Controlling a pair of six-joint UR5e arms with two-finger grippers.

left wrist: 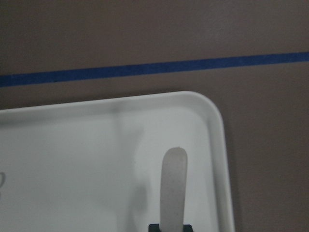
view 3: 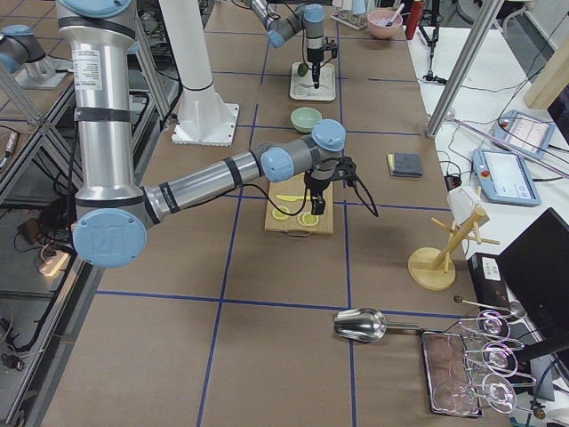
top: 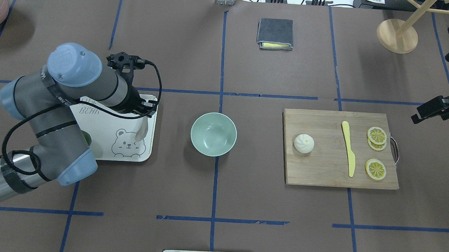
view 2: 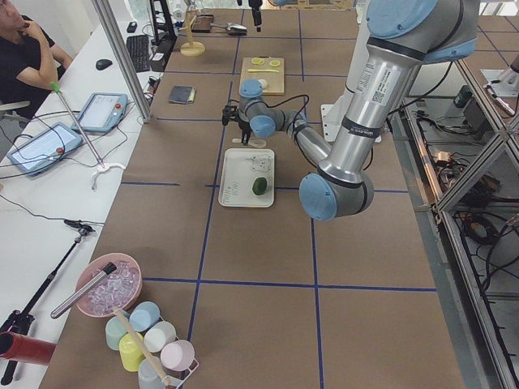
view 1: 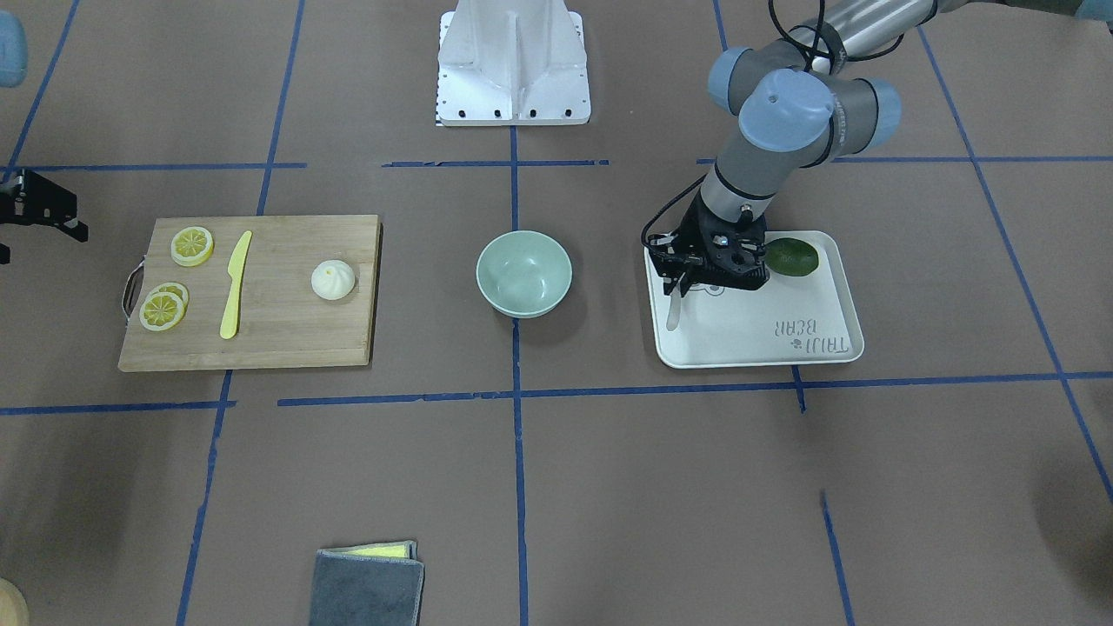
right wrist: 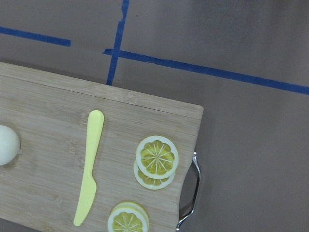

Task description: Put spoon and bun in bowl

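My left gripper is to release the spoon in the mint-green bowl (view 1: 531,298), with the spoon's handle lying over the bowl's rim and facing the grey cloth.
The pale mint-green bowl (view 1: 523,272) (top: 213,134) stands empty at the table's middle. My left gripper (view 1: 676,285) (top: 145,114) hangs over the white tray (view 1: 756,343) (top: 94,123), shut on the whitish spoon (view 1: 673,310) (top: 143,128). The left wrist view shows the spoon (left wrist: 174,188) sticking out from the shut fingertips, just above the tray's corner (left wrist: 72,169). The white bun (view 1: 333,279) (top: 304,143) (right wrist: 7,145) sits on the wooden cutting board (view 1: 278,339) (top: 322,169). My right gripper (view 1: 39,235) (top: 421,115) hovers beyond the board's handle end, open and empty.
A yellow plastic knife (view 1: 235,284) (top: 348,148) and lemon slices (view 1: 192,245) (top: 377,134) lie on the board. A dark green fruit (view 1: 792,257) sits on the tray beside the left wrist. A folded grey cloth (top: 275,33) lies on the table's far side.
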